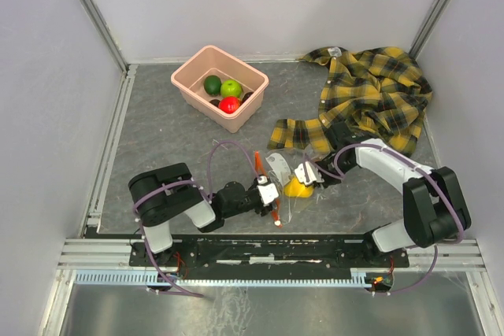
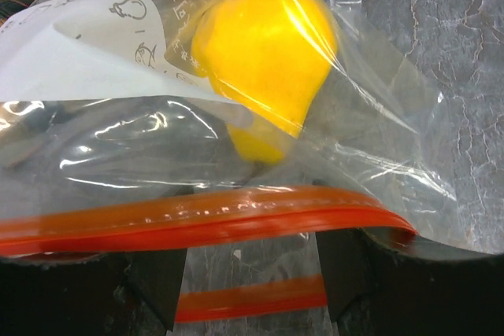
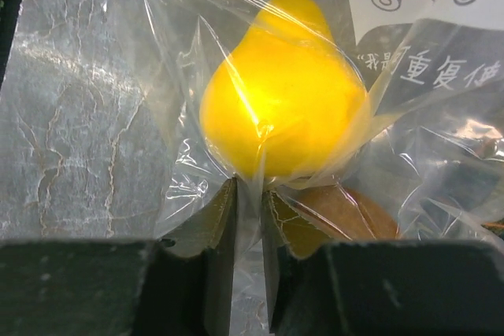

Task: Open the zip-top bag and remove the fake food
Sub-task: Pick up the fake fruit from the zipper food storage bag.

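Observation:
The pear is short of my left fingers; next my right gripper regrips the film (image 3: 250, 188) behind it and pushes it to the bag's opening.
The zip-top bag (image 1: 285, 172) lies on the mat between my two grippers, its orange-red zip strip (image 1: 266, 186) towards the left arm. A yellow pear (image 1: 296, 188) and a brown fruit (image 3: 346, 214) are inside it. My left gripper (image 1: 268, 192) is at the bag's mouth with its jaws wide apart. In the left wrist view (image 2: 252, 257) one lip of the zip strip (image 2: 197, 222) crosses above the fingers and the other lip (image 2: 252, 302) runs between them. My right gripper (image 3: 248, 186) is shut on a fold of the bag's film just below the pear (image 3: 283, 108).
A pink tub (image 1: 189, 84) at the back left holds a dark green, a light green and a red fruit. A yellow-and-black plaid shirt (image 1: 378, 92) lies crumpled at the back right, close behind the right arm. White walls enclose the mat.

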You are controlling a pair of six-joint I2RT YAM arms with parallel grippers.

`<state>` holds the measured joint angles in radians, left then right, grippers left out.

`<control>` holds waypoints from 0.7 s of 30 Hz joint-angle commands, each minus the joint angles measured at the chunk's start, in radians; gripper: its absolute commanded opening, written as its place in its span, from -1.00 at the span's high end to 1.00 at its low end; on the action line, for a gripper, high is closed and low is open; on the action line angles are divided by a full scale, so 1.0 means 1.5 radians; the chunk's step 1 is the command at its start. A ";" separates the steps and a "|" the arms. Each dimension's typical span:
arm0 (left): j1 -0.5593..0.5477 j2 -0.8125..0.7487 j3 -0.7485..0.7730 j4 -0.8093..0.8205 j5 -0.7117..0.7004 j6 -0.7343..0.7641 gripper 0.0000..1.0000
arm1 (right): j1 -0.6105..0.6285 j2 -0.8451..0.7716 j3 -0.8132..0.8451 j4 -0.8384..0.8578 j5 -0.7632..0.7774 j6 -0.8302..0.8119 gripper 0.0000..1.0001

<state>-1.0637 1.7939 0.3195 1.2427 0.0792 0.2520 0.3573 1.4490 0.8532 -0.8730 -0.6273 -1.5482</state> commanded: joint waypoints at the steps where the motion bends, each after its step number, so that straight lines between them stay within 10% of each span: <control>1: -0.006 0.014 0.012 0.076 -0.017 -0.023 -0.36 | 0.021 0.006 0.005 0.017 -0.012 0.035 0.52; 12: 0.012 -0.003 -0.022 0.121 0.010 -0.076 -0.29 | -0.002 -0.059 -0.006 0.038 -0.037 0.063 -0.03; 21: 0.019 0.032 0.012 0.147 0.034 -0.102 -0.30 | 0.003 -0.011 -0.008 0.049 -0.038 0.069 0.02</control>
<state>-1.0420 1.8191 0.2955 1.3655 0.0917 0.1513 0.3565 1.4040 0.8455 -0.8143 -0.6575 -1.4506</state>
